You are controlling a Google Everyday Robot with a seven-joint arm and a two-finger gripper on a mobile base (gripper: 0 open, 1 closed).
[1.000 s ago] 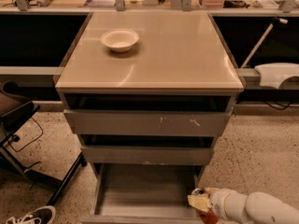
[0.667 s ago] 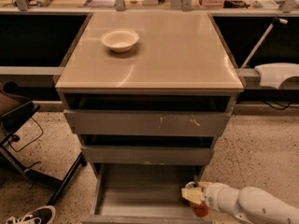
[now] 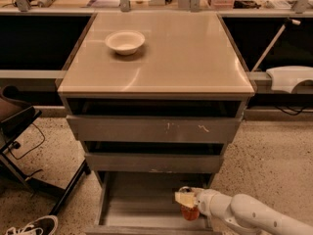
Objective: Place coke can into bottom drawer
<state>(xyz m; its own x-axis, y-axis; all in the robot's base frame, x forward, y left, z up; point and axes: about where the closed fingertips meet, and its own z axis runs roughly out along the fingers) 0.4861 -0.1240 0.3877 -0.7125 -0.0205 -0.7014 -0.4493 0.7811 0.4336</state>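
Next, I set the coke can on the bottom drawer's grey bottom [image 3: 167, 218], near its front edge's middle, with my gripper.
The bottom drawer [image 3: 137, 204] is pulled open at the foot of the grey cabinet, and its flat grey floor shows. My gripper [image 3: 186, 199] comes in from the lower right on a white arm and hangs over the right part of the drawer. It is shut on the coke can [image 3: 190, 212]. The can's red lower part shows beneath the gripper and its silver top just above the fingers. I cannot tell whether the can touches the drawer floor.
A white bowl [image 3: 125, 41] sits on the cabinet top [image 3: 195, 58]. The scratched top drawer front [image 3: 156, 129] and the middle drawer front [image 3: 151, 162] stand slightly open above. A black chair base [image 3: 29, 146] and a shoe [image 3: 34, 226] are at left.
My gripper has moved left and inward with the can, from the drawer's right front edge to over its floor. The red can now shows below the gripper.
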